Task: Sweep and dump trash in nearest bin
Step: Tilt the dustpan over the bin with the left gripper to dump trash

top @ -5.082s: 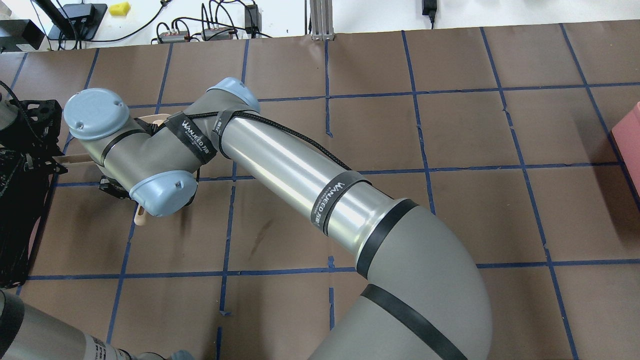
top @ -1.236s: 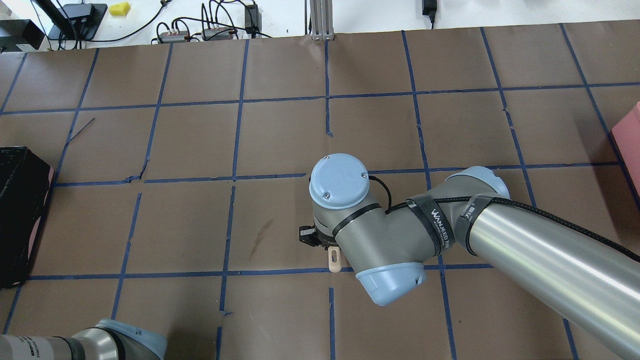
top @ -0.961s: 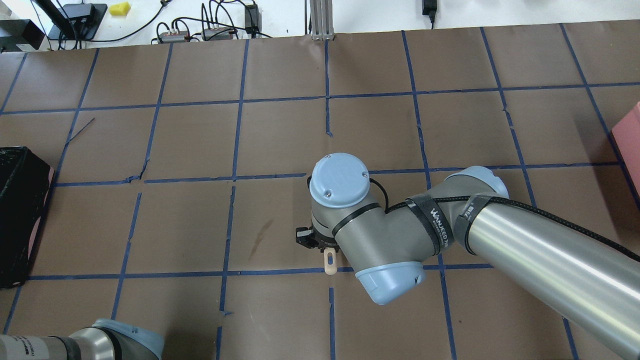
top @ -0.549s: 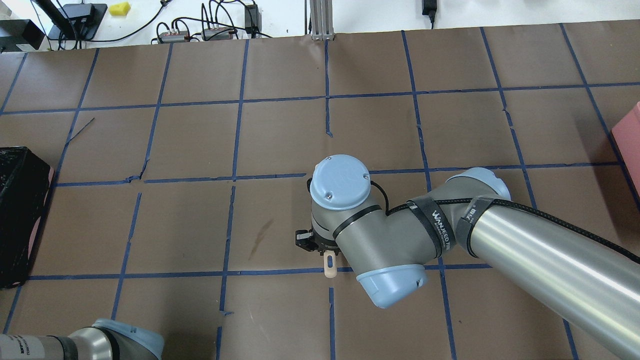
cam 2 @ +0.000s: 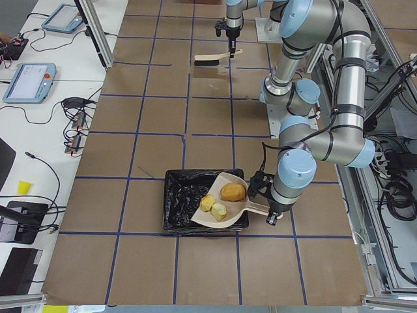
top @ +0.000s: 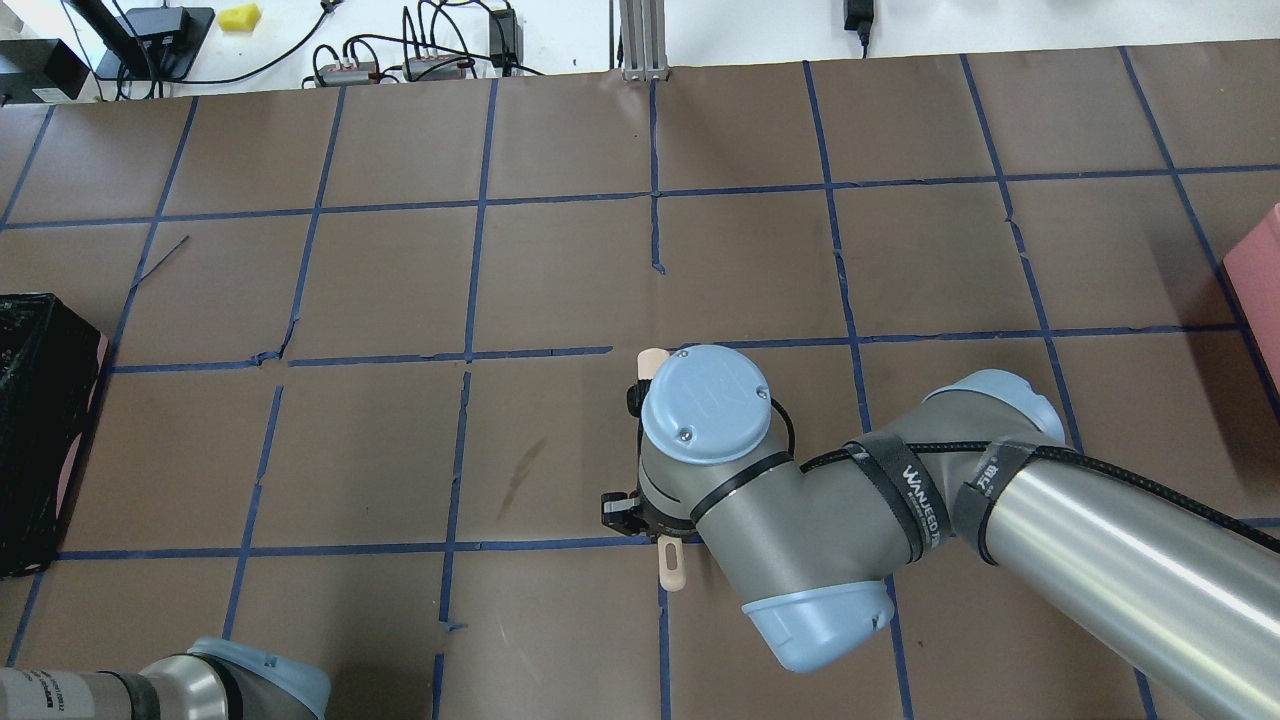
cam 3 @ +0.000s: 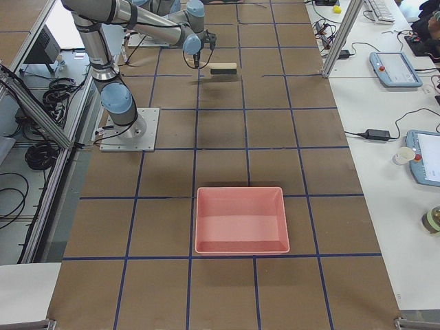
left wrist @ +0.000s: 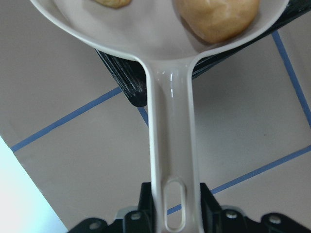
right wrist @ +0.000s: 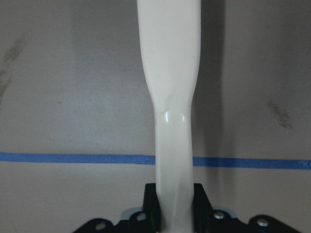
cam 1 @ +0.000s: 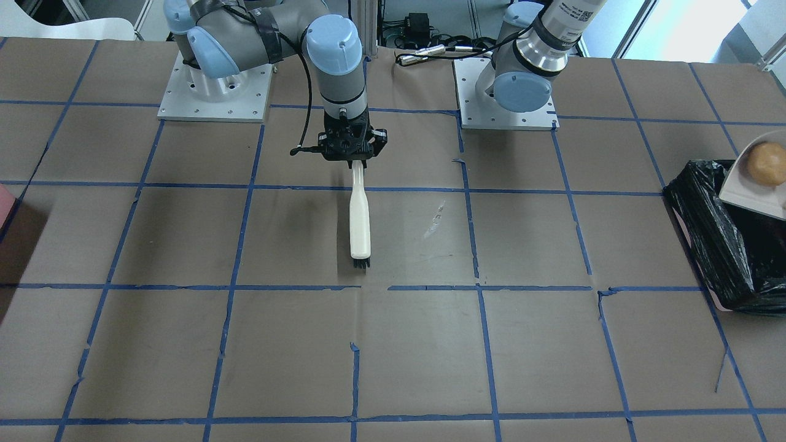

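Note:
Next, I set the white brush down with my right gripper on the brown table cover point(cam 1: 361, 210) point(right wrist: 172, 104), with its handle across the blue tape line.
My left gripper point(left wrist: 167, 206) is shut on the handle of a cream dustpan point(left wrist: 167, 121). It holds the pan point(cam 2: 225, 203) over the black-lined bin point(cam 2: 186, 202) at the table's left end. In the pan lie the tan-orange ball point(cam 2: 233, 192), the golden-brown chunk point(cam 2: 208, 203) and the pale yellow-green piece point(cam 2: 219, 210). My right gripper point(cam 1: 355, 161) is shut on the handle end of a white brush point(cam 1: 360, 215) with black bristles. It holds the brush level, low over the table's middle. The handle point(right wrist: 170, 97) fills the right wrist view.
A pink open bin point(cam 3: 240, 218) stands at the table's right end, and its edge shows in the overhead view point(top: 1262, 290). The brown table cover carries a grid of blue tape lines point(top: 470, 270). My left arm's elbow point(top: 240, 680) is at the near left corner.
Five seconds ago my right arm was by the black bin; it is now over the table's middle. In the last half second its wrist shifted toward the robot, and the brush head now shows beyond it.

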`<state>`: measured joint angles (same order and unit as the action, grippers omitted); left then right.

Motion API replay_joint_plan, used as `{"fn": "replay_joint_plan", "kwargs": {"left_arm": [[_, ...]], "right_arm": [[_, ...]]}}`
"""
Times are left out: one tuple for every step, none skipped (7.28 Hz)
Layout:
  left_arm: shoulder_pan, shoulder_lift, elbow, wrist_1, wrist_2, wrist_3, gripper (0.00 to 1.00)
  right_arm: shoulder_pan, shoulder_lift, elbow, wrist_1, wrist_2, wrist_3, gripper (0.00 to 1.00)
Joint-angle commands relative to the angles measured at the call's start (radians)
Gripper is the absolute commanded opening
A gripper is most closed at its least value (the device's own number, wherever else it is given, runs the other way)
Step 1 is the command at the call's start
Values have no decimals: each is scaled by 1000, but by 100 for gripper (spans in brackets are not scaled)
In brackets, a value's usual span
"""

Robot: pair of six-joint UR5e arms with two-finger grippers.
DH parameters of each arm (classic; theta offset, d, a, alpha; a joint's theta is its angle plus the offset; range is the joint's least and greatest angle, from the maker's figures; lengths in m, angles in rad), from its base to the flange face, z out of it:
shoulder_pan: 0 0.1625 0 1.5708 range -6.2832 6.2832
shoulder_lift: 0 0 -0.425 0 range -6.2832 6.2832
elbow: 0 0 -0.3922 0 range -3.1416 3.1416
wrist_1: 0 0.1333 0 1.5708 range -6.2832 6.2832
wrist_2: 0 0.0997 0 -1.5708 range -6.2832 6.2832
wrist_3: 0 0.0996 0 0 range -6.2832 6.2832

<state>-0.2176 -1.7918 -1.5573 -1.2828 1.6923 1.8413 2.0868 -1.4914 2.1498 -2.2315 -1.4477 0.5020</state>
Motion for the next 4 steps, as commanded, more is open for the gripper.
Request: {"fn": "replay_joint_plan", "kwargs": {"left_arm": [[-13, 3, 5, 16, 59, 4, 0], [-16, 5, 5, 52, 61, 7, 0], [-25, 2, 3, 56, 93, 7, 0], [-32, 5, 5, 74, 98, 7, 0]], "right_arm": [[21, 0, 7, 3, 15, 4, 12], [45, 6, 7, 4, 10, 4, 12], [45, 8, 9, 4, 3, 4, 12], [45, 8, 9, 4, 0, 1, 12]]}}
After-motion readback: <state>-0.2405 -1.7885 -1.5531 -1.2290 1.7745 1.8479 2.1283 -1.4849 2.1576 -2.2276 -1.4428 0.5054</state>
